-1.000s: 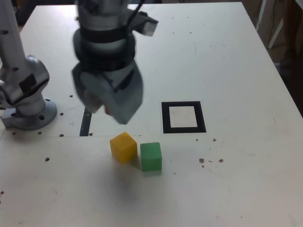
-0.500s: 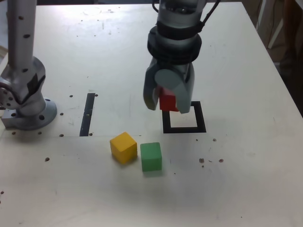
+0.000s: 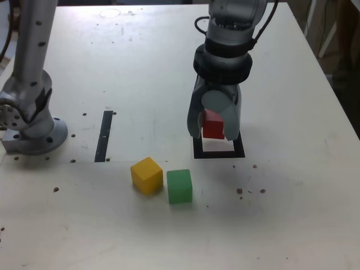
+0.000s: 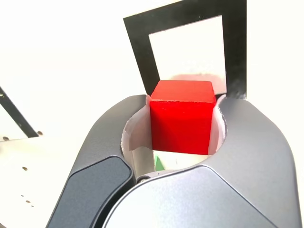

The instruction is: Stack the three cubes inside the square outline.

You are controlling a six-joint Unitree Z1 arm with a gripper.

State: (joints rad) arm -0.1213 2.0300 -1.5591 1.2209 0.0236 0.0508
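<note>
My gripper is to let go of the red cube, still just above the square outline, on the white centre of the square outline (image 3: 215, 138) (image 4: 191, 69).
My gripper (image 3: 213, 135) is shut on the red cube (image 3: 213, 124) and holds it just above the square outline (image 3: 238, 147), whose far edge the arm covers. In the wrist view the red cube (image 4: 181, 116) sits clamped between the grey fingers (image 4: 251, 142), with the square outline (image 4: 138, 43) and its white centre right beyond it. The yellow cube (image 3: 147, 175) and the green cube (image 3: 179, 185) rest side by side on the table, nearer the camera and toward the exterior view's left of the outline.
A narrow black strip (image 3: 103, 135) lies on the table at the exterior view's left, close to the arm's grey base (image 3: 32, 121). The white table (image 3: 292, 214) has dark specks near the outline. Furniture stands past its right edge.
The gripper has carried the red cube from above the strip, at the exterior view's left, rightward to over the square outline and lowered it. Yellow and green cubes have not moved.
</note>
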